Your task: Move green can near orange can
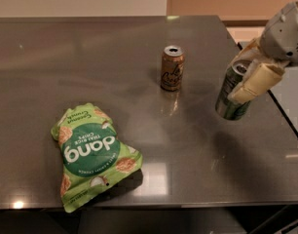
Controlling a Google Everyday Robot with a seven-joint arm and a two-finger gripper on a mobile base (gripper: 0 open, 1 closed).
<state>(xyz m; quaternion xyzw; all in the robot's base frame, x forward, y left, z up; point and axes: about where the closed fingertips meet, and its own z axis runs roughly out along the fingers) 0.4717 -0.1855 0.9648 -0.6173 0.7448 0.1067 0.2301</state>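
Note:
My gripper will set the green can, held tilted just above the table, down on the table (pixel 187 103) beside the orange can, on the side that faces my gripper.
The green can (pixel 229 98), dark green with a silver top, is held tilted just above the table at the right, with its shadow below it. My gripper (pixel 247 77) reaches in from the upper right and its cream fingers (pixel 256 83) are shut on the can's upper part. The orange can (pixel 172 68), orange-brown with cursive lettering and a silver top, stands upright at the table's middle, about a can's height to the left of the green can.
A light green "dang" chip bag (pixel 90 154) lies flat at the front left. The dark grey table (pixel 81 62) ends at its right edge just beyond the green can and at its front edge below the bag.

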